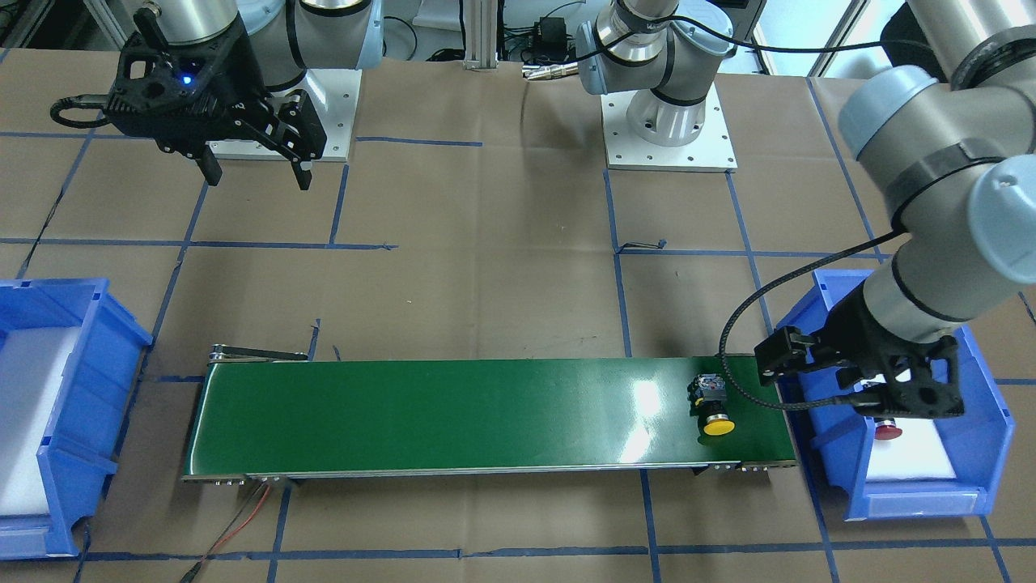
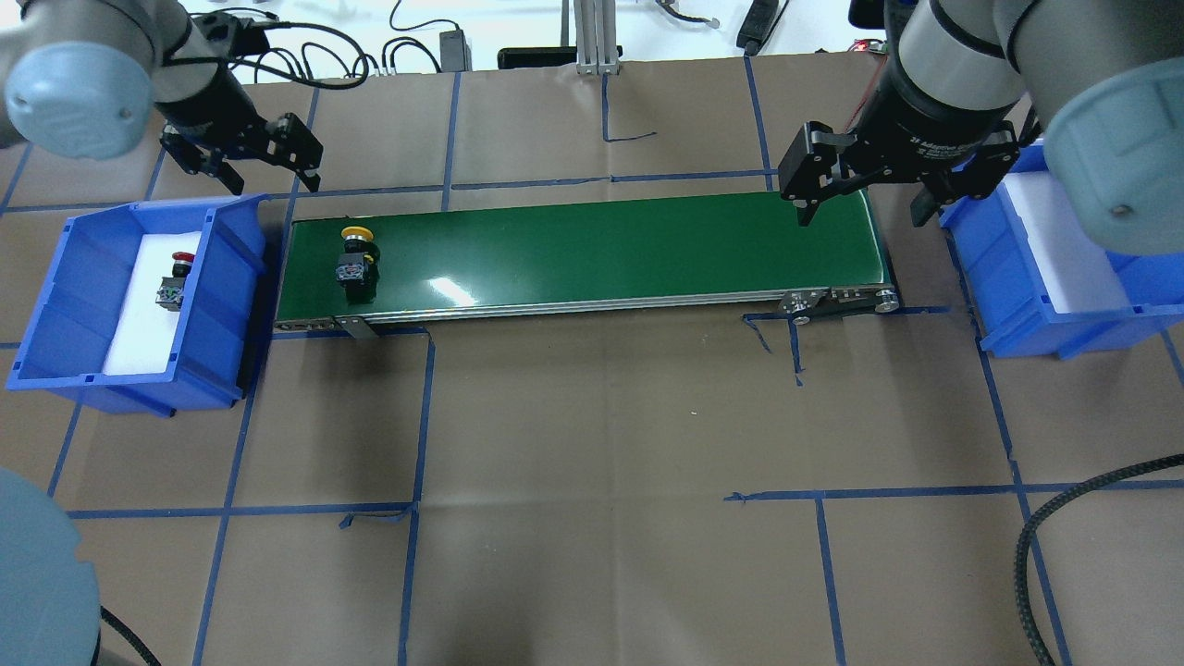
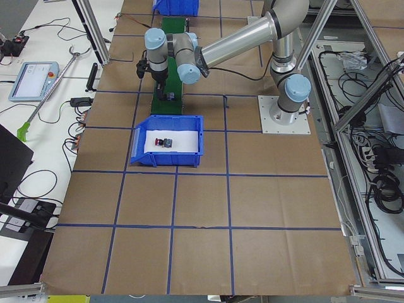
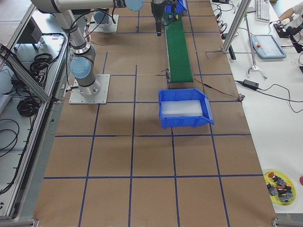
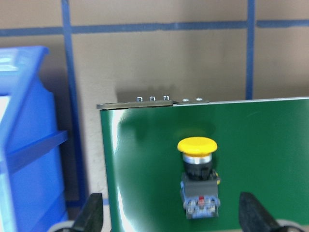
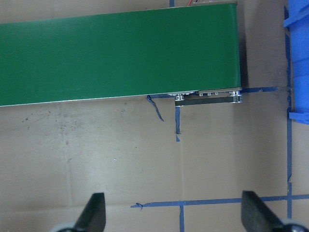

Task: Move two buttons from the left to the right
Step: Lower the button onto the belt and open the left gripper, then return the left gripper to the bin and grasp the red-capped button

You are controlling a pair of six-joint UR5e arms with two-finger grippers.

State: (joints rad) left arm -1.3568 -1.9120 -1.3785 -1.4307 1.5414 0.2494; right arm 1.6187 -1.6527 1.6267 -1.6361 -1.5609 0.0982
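The red-capped button on the white foam is next for my left gripper, which should go there and close on the button's body point(image 1: 884, 419) just behind its red cap.
The yellow-capped button point(image 2: 355, 261) lies on its side on the left end of the green conveyor belt point(image 2: 592, 250); it also shows in the front view point(image 1: 712, 405) and in the left wrist view point(image 5: 198, 179). The red-capped button point(image 2: 176, 279) lies on white foam in the left blue bin point(image 2: 231, 305), also in the front view point(image 1: 888, 431). My left gripper point(image 2: 250, 166) is open and empty, raised near the gap between that bin and the belt end point(image 1: 825, 364). My right gripper point(image 2: 862, 215) is open and empty above the bare table beside the belt, near its right end point(image 1: 259, 176).
The right blue bin point(image 2: 1017, 314) with a white foam pad stands beside the belt's right end, seen in the right side view point(image 4: 184, 124). Brown paper with blue tape lines covers the table point(image 2: 592, 462). A red wire point(image 1: 243, 518) trails from the belt's right end.
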